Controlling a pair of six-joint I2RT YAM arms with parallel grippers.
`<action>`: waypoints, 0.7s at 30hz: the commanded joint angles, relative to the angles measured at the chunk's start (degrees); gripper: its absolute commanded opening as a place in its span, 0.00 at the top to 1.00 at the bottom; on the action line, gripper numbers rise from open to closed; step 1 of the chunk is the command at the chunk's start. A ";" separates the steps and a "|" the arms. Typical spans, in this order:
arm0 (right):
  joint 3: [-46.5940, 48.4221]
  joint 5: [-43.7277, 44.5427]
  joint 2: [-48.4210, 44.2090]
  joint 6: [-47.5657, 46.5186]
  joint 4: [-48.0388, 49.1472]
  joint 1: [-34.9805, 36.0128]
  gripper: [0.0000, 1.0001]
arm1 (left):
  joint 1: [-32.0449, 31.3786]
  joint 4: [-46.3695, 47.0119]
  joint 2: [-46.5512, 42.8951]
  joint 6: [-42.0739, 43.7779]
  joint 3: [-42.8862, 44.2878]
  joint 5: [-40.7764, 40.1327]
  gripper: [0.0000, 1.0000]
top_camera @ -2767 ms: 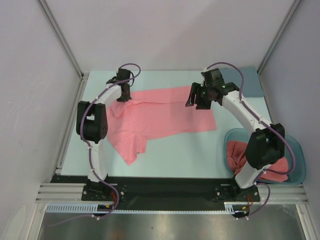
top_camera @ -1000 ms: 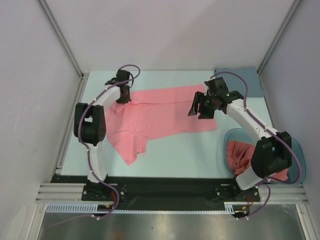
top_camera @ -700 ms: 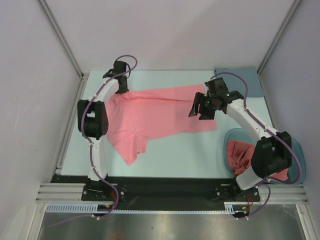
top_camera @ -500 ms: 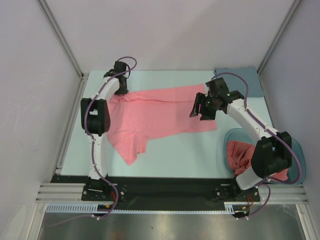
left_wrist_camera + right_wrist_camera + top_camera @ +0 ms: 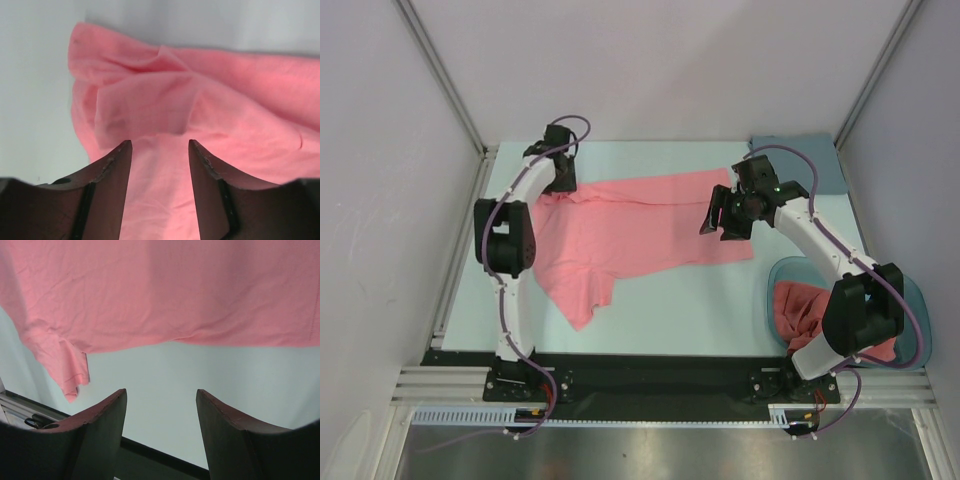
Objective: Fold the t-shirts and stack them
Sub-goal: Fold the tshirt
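My left gripper needs to pinch the sleeve's loose edge (image 5: 232,132) on the far sleeve, which lies rumpled near the t-shirt's collar end, and pull it over the shirt's body.
One salmon-pink t-shirt (image 5: 640,230) lies spread across the middle of the table, one sleeve (image 5: 582,300) pointing toward the near edge. My left gripper (image 5: 563,183) hovers over its far left corner. In the left wrist view the left gripper (image 5: 160,145) stands open above a rumpled fold (image 5: 145,95), holding nothing. My right gripper (image 5: 722,220) hangs over the shirt's right part. The right gripper (image 5: 161,392) is open and empty above bare table, with the shirt's hem (image 5: 200,337) beyond it. More pink t-shirts (image 5: 798,305) are bunched in a tub.
A teal translucent tub (image 5: 918,300) sits at the near right beside the right arm's base. A grey-blue cloth (image 5: 820,165) lies at the far right corner. Pale walls and metal posts close in the table on three sides.
My left gripper has opened and let go of the shirt's far left corner, which now lies rumpled on the table. The right arm has hardly moved.
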 commanded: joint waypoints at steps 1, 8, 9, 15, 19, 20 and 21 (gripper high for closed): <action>-0.36 -0.72 -2.31 -0.31 0.20 -0.17 0.36 | -0.03 4.26 -9.56 -2.29 -5.21 0.67 0.46; -1.32 -1.69 -2.31 -0.13 0.99 0.09 0.36 | -2.66 5.33 -14.68 -3.25 -9.79 3.92 0.55; -1.32 -1.69 -2.31 -0.13 1.08 0.09 0.36 | -2.84 5.16 -14.77 -3.60 -10.23 4.54 0.57; -1.24 -1.52 -2.48 -0.31 1.08 0.09 0.36 | -3.10 5.77 -12.49 -4.92 -10.68 7.27 0.78; -1.59 -1.51 -2.48 -0.31 0.47 0.00 0.36 | -2.84 4.37 -8.19 -5.10 -6.64 9.02 0.81; -1.41 -1.52 -2.40 -0.31 0.46 0.00 0.37 | -2.67 4.19 -7.31 -5.19 -6.28 9.46 0.82; -1.41 -1.43 -2.40 -0.31 0.46 0.09 0.36 | -2.49 4.01 -5.74 -5.45 -5.93 9.81 0.85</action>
